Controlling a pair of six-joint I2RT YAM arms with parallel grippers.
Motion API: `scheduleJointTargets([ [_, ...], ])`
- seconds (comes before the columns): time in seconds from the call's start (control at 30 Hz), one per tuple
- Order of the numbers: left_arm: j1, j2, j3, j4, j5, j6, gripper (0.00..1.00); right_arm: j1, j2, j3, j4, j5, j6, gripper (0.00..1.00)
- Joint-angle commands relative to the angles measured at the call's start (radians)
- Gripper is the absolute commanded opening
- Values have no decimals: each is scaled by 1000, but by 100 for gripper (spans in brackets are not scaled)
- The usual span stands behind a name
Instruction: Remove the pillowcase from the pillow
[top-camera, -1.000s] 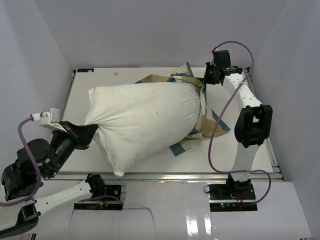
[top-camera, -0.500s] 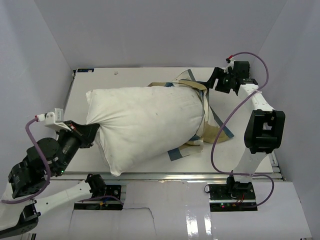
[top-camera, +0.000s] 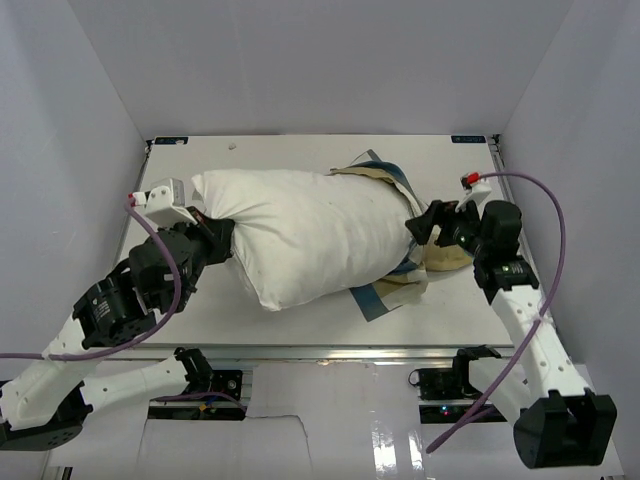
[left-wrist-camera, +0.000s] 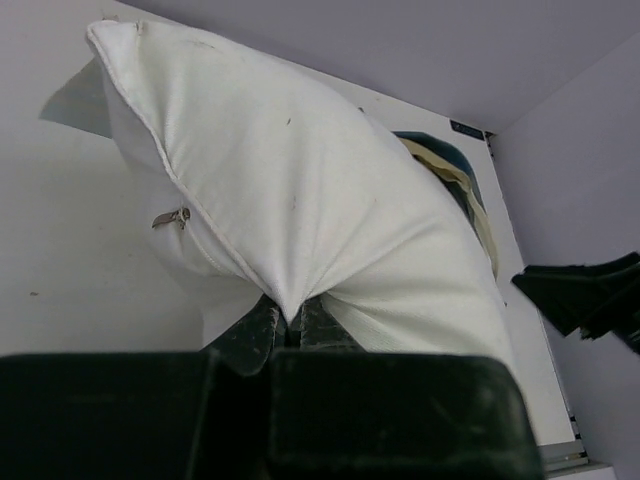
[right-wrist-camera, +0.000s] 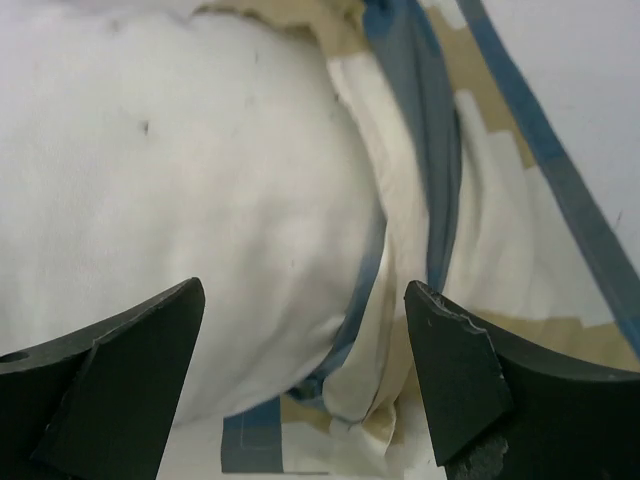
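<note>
Next, the left gripper releases the white pillow's bare end on the white table (top-camera: 250, 295) near the table's front metal edge.
The plain white pillow (top-camera: 315, 235) is held up off the table at its left end, most of it bare. The blue, tan and cream pillowcase (top-camera: 418, 272) is bunched round its right end and spread flat under it. My left gripper (top-camera: 222, 228) is shut on the middle of the pillow's left end; in the left wrist view the fabric (left-wrist-camera: 300, 190) is pinched to a point between the jaws (left-wrist-camera: 287, 325). My right gripper (top-camera: 425, 225) is open at the pillow's right end. In its wrist view the fingers (right-wrist-camera: 305, 295) frame the pillow (right-wrist-camera: 170, 180) and the pillowcase edge (right-wrist-camera: 430, 200) with nothing held.
The white table (top-camera: 180, 170) is boxed in by pale walls at the left, back and right. A small zipper pull (left-wrist-camera: 172, 216) shows on the pillow's seam. The right arm's purple cable (top-camera: 555, 240) loops over the table's right edge.
My right gripper has let go of the pillowcase at the back, opened, and swung forward to the pillow's right end. My left arm has moved the pillow's left end to the right and toward the back.
</note>
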Motion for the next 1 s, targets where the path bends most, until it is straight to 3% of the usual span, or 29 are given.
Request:
scheduleJointTargets([
  [0.0,6,56,122,100,-37,45,0,12,-91,-132,34,6,14,86],
  [0.27,4,148,202,98,-27,55,0,15,-148,-291,1,89,14,84],
  [0.47,6,174,254,98,-40,56,0,15,-111,-347,104,98,40,77],
  [0.5,6,185,265,98,-39,67,0,15,-85,-350,119,112,52,73],
  [0.63,6,210,349,95,-74,127,0,13,-37,-340,138,305,86,41],
  [0.7,6,216,422,97,-88,160,0,-2,-5,-328,150,353,94,33],
  [0.73,4,222,456,77,-102,182,0,-11,10,-318,156,383,103,20],
  [0.8,4,222,545,49,-105,182,0,-45,64,-289,178,408,111,8],
  [0.97,6,179,644,17,-115,220,0,-198,160,-257,228,404,152,8],
])
